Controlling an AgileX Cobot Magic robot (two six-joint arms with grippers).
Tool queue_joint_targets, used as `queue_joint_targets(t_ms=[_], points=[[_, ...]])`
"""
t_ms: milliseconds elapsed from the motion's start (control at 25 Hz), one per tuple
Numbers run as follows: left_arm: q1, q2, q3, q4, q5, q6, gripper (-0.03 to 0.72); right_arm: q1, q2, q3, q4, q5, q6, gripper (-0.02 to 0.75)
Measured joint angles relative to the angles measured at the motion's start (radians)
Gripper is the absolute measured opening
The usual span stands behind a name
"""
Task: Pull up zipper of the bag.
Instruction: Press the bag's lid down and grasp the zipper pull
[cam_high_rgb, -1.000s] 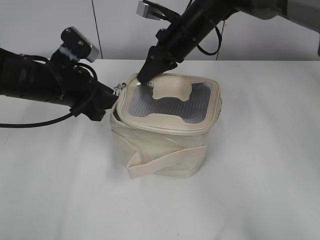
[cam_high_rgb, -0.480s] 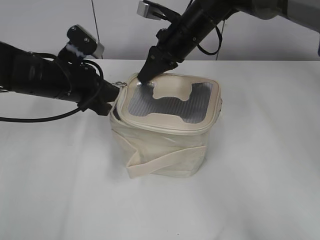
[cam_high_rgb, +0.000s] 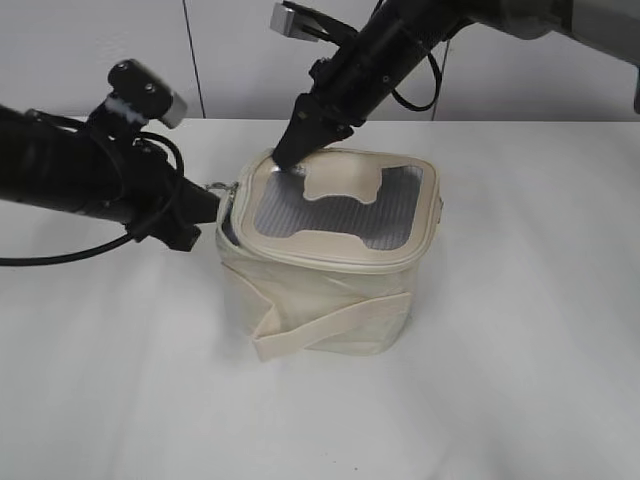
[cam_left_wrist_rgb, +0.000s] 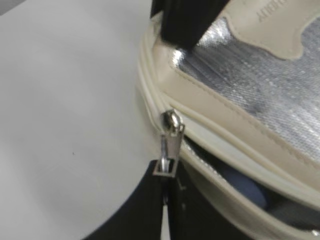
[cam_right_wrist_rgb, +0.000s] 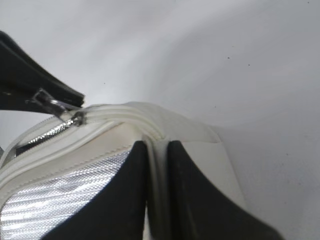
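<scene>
My left gripper is going to let go of the zipper pull at the middle of the bag's front, under the lid's rim (cam_high_rgb: 335, 297).
The cream-white bag (cam_high_rgb: 330, 290) stands mid-table, its grey ribbed lid (cam_high_rgb: 340, 205) on top. The zipper track (cam_left_wrist_rgb: 215, 142) runs round the lid's rim and gapes at the left corner, showing a dark blue inside. My left gripper (cam_high_rgb: 210, 205) is at the bag's left corner, shut on a silver zipper pull (cam_left_wrist_rgb: 169, 150), its tips (cam_left_wrist_rgb: 167, 182) pinching the pull's end. My right gripper (cam_high_rgb: 289, 152) comes down from the back and is shut on the lid's rim (cam_right_wrist_rgb: 157, 150) at the back left corner. The pull also shows in the right wrist view (cam_right_wrist_rgb: 52, 106).
The white table (cam_high_rgb: 520, 350) spreads round the bag on all sides. A cream strap band (cam_high_rgb: 320, 325) hangs across the bag's front. A grey wall (cam_high_rgb: 230, 50) stands behind the table. Black cables trail from the left arm (cam_high_rgb: 70, 245).
My left arm first pushed in toward the bag, then drew back to the left with the pull held. The bag's left corner shifted slightly left. My right gripper kept its hold.
</scene>
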Motion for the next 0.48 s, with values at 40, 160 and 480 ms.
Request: queue_joint_targets(t_ms=[40,160,480], points=[[0.0,-0.028,0.026,0.014,-0.001,-0.025,-0.008,0.0,0.0,0.0,0.0,0.0,0.002,0.097],[-0.001,-0.112,0.115,0.044,0.026,-0.088,-0.008,0.001,0.0,0.0,0.0,0.001,0.015,0.097],[-0.003,-0.275,0.28,0.092,0.195,-0.214,-0.007,0.01,0.0,0.0,0.026,0.002,0.035,0.096]])
